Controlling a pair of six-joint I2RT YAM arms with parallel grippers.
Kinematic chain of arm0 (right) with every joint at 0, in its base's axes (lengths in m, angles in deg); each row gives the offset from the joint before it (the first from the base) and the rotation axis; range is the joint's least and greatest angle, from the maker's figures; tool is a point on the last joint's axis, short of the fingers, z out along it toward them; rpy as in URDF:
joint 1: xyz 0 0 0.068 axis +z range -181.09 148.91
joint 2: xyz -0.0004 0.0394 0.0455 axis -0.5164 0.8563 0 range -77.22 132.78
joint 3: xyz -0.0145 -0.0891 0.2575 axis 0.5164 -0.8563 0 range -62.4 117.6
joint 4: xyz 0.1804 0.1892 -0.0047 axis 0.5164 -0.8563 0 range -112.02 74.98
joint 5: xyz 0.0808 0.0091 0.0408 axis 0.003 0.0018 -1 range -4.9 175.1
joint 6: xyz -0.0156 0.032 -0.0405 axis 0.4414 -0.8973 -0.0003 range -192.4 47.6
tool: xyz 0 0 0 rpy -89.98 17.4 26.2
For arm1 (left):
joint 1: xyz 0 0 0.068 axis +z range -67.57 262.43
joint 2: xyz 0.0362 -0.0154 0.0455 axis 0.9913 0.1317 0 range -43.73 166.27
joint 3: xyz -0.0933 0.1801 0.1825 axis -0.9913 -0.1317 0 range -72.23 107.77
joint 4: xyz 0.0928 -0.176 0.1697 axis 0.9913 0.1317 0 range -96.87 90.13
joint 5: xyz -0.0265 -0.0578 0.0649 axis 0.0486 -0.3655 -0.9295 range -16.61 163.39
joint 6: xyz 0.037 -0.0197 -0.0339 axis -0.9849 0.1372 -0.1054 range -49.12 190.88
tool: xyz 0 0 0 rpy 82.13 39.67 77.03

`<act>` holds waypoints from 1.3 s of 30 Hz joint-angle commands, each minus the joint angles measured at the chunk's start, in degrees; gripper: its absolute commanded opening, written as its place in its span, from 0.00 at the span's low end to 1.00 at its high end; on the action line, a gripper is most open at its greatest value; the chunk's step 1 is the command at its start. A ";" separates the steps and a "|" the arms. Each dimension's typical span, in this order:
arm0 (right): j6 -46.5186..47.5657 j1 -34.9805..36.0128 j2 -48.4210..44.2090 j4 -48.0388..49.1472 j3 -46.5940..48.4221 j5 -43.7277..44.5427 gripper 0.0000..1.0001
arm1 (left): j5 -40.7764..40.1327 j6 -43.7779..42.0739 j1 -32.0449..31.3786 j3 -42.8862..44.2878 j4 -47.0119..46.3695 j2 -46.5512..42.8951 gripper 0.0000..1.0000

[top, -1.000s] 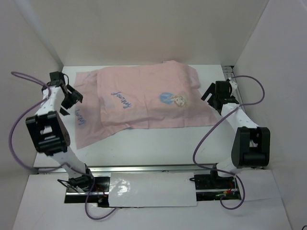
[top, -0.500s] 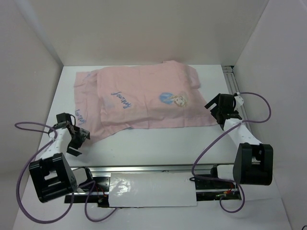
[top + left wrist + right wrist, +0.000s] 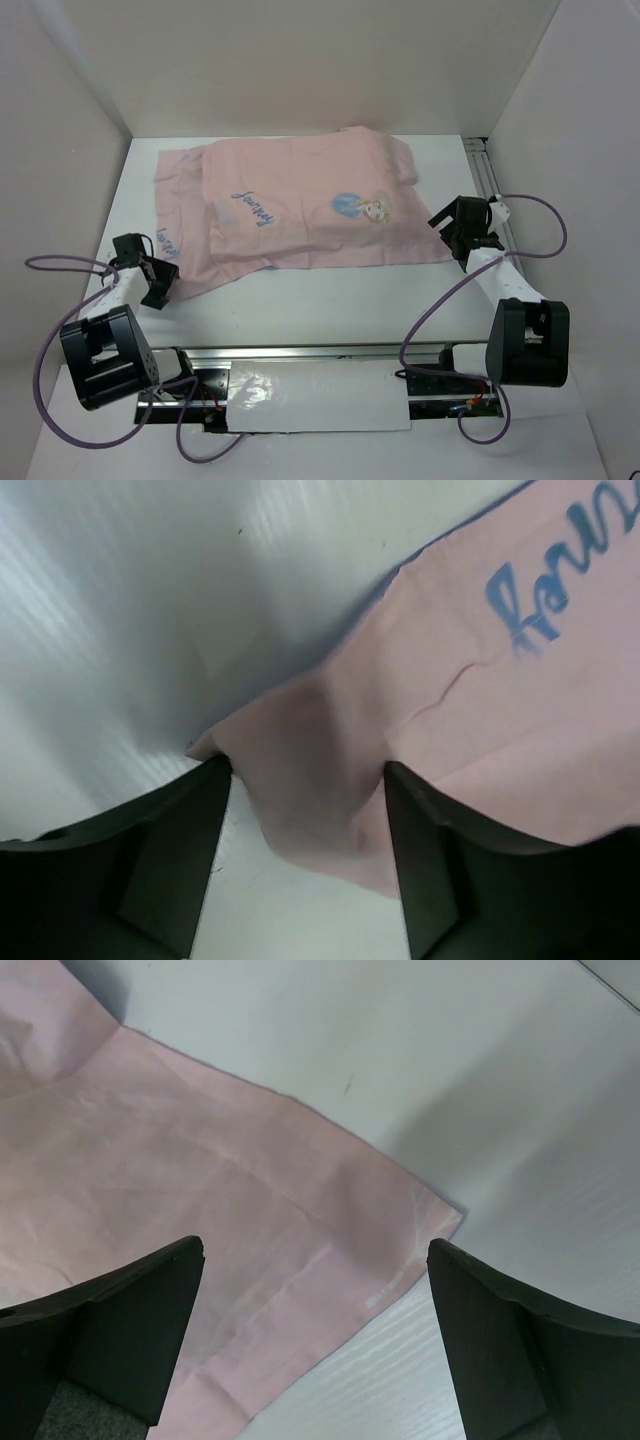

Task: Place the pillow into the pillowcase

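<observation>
Next, I close my right gripper on the near corner [image 3: 445,253] [image 3: 405,1245] of the pillowcase, the corner nearest the metal side rail.
The pillowcase [image 3: 300,205] lies flat on the white table, pale pink side up, with a small Elsa figure and blue "Journey" lettering. The pillow is not in view. My left gripper [image 3: 163,280] is closing, and its fingers straddle the pillowcase's near-left corner. In the left wrist view that corner of pink fabric [image 3: 320,740] sits between the two dark fingers of the gripper [image 3: 305,780]. My right gripper [image 3: 450,235] is open just above the near-right corner. The right wrist view shows that corner [image 3: 400,1210] between the wide-apart fingers of the gripper [image 3: 315,1260].
White walls close in the table at the left, back and right. A metal rail [image 3: 320,350] runs along the near edge, and another [image 3: 487,170] along the right side. Purple cables [image 3: 60,265] loop beside both arms.
My left arm has swung from the back left down to the pillowcase's near-left corner. My right arm has drawn nearer, to the near-right corner. The pillowcase has not moved.
</observation>
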 commanded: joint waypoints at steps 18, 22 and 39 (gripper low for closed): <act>-3.35 -1.84 9.38 0.62 -4.45 -3.36 1.00 | 3.80 -3.14 0.67 -2.43 -9.87 -6.67 0.00; -3.87 -1.84 13.15 3.96 -3.76 -6.00 1.00 | 3.28 -4.46 0.67 -2.43 -7.50 -8.97 0.00; -4.40 0.44 23.80 21.98 -2.35 -13.81 0.66 | 2.66 -5.52 0.67 -1.29 -6.35 -11.78 0.00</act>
